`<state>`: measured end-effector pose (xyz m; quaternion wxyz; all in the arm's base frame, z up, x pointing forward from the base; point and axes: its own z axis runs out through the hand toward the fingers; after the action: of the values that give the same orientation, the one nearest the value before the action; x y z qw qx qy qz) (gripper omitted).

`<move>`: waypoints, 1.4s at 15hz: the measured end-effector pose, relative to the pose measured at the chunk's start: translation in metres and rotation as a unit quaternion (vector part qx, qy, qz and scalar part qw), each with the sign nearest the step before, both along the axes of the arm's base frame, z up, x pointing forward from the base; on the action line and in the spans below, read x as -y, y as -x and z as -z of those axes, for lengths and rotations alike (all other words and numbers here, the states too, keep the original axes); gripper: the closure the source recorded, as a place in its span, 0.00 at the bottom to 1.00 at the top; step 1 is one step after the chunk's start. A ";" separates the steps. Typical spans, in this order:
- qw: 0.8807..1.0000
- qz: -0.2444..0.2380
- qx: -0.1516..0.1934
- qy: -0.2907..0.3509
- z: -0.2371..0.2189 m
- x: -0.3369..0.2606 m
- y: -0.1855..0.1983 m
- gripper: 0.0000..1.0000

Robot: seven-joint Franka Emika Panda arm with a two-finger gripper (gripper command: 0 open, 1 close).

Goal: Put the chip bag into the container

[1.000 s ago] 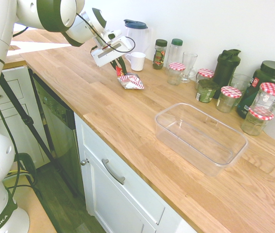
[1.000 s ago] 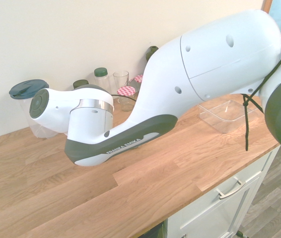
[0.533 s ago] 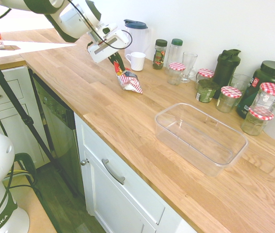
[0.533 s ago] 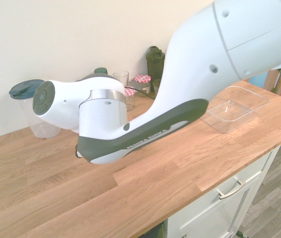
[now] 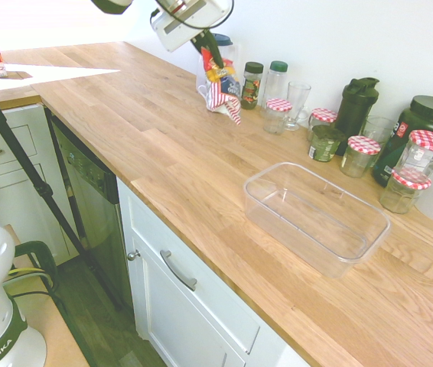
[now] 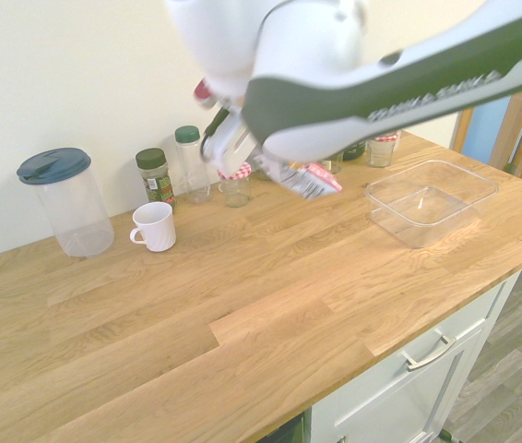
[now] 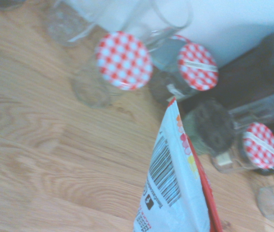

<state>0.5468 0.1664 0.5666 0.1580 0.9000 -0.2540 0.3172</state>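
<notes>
The robot's gripper will release the chip bag, now hanging above the wooden counter, close to the middle of the clear container's bottom (image 5: 310, 218).
The chip bag (image 5: 221, 90), red-and-white striped with orange and yellow patches, hangs in the air above the wooden counter, in front of the mug and jars at the back. My gripper (image 5: 211, 61) is shut on its top edge. From the other side, the chip bag (image 6: 303, 177) dangles below the gripper (image 6: 259, 163), left of the container (image 6: 390, 210). The container (image 5: 258, 200) is a clear rectangular tub lying open on the counter, well to the right of the bag and nearer the front edge. In the wrist view the chip bag (image 7: 175, 188) shows its barcode side.
Along the back wall stand a lidded pitcher (image 6: 65, 203), a white mug (image 6: 155, 226), spice jars (image 5: 252, 84), glasses (image 5: 297, 103), checked-lid jars (image 5: 360, 155), a dark shaker bottle (image 5: 356, 103) and a dark tub (image 5: 423, 126). The counter's front edge drops to white cabinets (image 5: 193, 306).
My gripper closed on the chip bag and lifted it off the counter. It has carried the bag up and toward the jars at the back wall.
</notes>
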 end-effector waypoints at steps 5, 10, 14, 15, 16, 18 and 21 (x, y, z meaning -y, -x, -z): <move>0.997 0.038 0.009 -0.064 -0.049 0.195 0.027 1.00; 0.993 0.046 -0.006 -0.106 -0.006 0.278 0.044 1.00; 0.991 0.044 -0.017 -0.128 0.032 0.306 0.056 1.00; 0.990 0.044 -0.018 -0.130 0.039 0.307 0.057 1.00; 0.990 0.043 -0.021 -0.132 0.047 0.307 0.058 1.00; 0.990 0.044 -0.023 -0.136 0.065 0.310 0.058 1.00; 0.989 0.042 -0.033 -0.139 0.098 0.312 0.050 1.00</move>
<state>0.4966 -0.1460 0.4690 0.0528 0.9117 -0.3278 0.2418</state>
